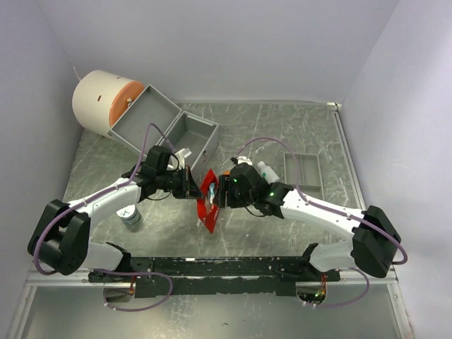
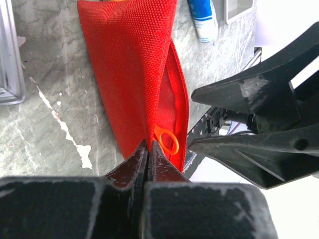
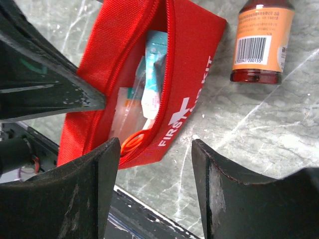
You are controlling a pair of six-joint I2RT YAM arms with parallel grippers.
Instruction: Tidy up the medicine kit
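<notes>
The red first aid kit pouch has an end toward the grey open bins. Next, my right gripper should grab that far end (image 1: 210, 176).
A red first aid kit pouch (image 1: 209, 200) lies mid-table with its zip open. My left gripper (image 2: 148, 145) is shut on the pouch's edge (image 2: 130, 59) beside the orange scissors handle (image 2: 167, 140) and holds the mouth open. My right gripper (image 3: 155, 149) is open and empty, just to the right of the pouch. Inside the pouch show a teal and white packet (image 3: 152, 74) and clear sachets. An amber bottle (image 3: 259, 42) with an orange label lies beside the pouch. A blue and white tube (image 2: 203, 19) lies past the pouch.
A grey case with its lid open stands at the back left next to a white and orange roll (image 1: 102, 102). A shallow grey tray (image 1: 304, 173) sits at the right. A small round tin (image 1: 130, 215) lies at the left. A white bottle (image 1: 267, 170) lies behind my right arm.
</notes>
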